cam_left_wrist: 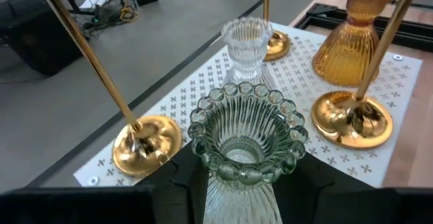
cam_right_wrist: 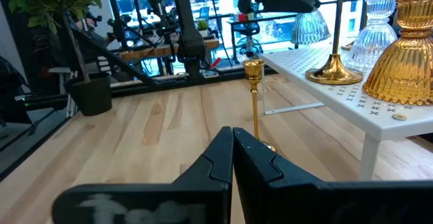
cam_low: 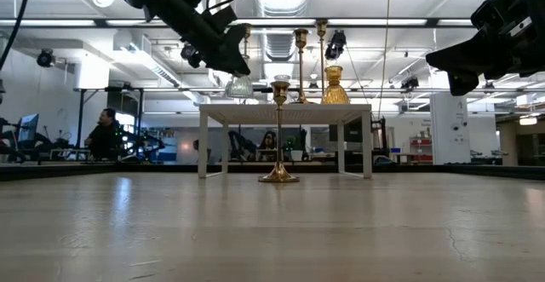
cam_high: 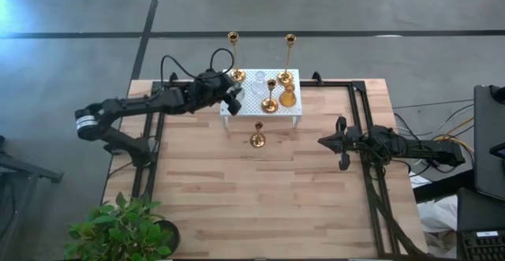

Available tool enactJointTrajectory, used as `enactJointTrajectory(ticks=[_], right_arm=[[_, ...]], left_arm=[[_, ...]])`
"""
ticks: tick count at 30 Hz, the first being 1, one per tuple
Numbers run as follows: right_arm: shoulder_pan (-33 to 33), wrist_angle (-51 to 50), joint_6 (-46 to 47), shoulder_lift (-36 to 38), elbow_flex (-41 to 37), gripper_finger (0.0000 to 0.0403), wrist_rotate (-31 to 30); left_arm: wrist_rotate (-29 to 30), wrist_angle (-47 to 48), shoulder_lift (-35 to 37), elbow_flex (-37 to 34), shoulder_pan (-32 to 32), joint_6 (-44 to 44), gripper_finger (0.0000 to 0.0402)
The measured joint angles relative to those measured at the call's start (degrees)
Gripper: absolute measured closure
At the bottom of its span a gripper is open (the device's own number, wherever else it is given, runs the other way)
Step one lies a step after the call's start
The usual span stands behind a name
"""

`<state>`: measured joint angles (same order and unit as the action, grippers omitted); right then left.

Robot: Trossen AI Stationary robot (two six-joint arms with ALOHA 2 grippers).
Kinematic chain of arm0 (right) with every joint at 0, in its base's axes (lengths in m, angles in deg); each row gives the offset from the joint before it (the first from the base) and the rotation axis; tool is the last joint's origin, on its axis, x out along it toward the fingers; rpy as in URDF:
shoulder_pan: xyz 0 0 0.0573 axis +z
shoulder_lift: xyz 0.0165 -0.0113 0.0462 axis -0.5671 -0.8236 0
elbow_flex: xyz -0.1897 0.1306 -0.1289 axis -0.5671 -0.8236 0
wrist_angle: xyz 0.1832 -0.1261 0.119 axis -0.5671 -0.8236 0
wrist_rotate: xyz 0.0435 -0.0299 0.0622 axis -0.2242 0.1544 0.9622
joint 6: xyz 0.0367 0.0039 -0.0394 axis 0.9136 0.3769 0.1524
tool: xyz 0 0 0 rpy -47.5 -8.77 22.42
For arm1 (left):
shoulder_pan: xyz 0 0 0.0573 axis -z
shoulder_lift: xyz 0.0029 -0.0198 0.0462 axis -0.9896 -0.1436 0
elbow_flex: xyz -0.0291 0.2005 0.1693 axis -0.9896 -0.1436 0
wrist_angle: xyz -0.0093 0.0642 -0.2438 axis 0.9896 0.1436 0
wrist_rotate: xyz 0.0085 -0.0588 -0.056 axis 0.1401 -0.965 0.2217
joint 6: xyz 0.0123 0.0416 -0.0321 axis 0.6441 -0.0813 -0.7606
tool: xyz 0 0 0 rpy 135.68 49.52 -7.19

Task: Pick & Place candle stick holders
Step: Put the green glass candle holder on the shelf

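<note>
Next, my left gripper releases the grey-green holder on the stand's near corner (cam_high: 236, 100), opposite the short brass stick.
The white perforated stand (cam_high: 260, 107) stands at the table's far middle. On it are two tall brass sticks (cam_high: 234, 56) (cam_high: 289, 56), a short brass one (cam_high: 270, 95), an amber glass holder (cam_high: 288, 97) and a clear one (cam_high: 259, 80). Another short brass stick (cam_high: 257, 135) stands on its round base on the table in front of the stand, and also shows in the right wrist view (cam_right_wrist: 254, 102). My left gripper (cam_high: 233, 95) is shut on the grey-green glass holder (cam_left_wrist: 247, 136) over the stand's left end. My right gripper (cam_high: 338, 143) is shut and empty at the table's right. My left gripper pinches the grey-green holder's ribbed body (cam_left_wrist: 237, 190) below its beaded rim between the two fingers (cam_left_wrist: 183, 180). The fingers come slanting down from the table's left. The holder is upright, rim up, just above the stand's top (cam_low: 239, 86).
A potted plant (cam_high: 118, 229) stands at the table's near left corner. Black frame rails (cam_high: 364, 127) run along the table's right side and far edge. People (cam_low: 106, 133) sit in the room beyond the table.
</note>
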<state>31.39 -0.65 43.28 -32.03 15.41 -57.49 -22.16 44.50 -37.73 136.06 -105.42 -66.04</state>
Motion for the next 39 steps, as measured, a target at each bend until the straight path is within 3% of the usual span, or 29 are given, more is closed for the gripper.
enactJointTrajectory(ticks=[8,18,39], right_arm=[[0.0,0.0,0.0,0.0,0.0,0.0394,0.0],[0.0,0.0,0.0,0.0,0.0,0.0394,0.0],[0.0,0.0,0.0,0.0,0.0,0.0394,0.0]], left_arm=[[0.8,0.5,0.3,-1.8,0.0,-1.9,0.0271],[0.9,-7.9,0.8,-7.0,0.0,-3.0,0.0271],[-0.7,-8.8,0.9,-7.8,-0.1,-3.2,0.0271]])
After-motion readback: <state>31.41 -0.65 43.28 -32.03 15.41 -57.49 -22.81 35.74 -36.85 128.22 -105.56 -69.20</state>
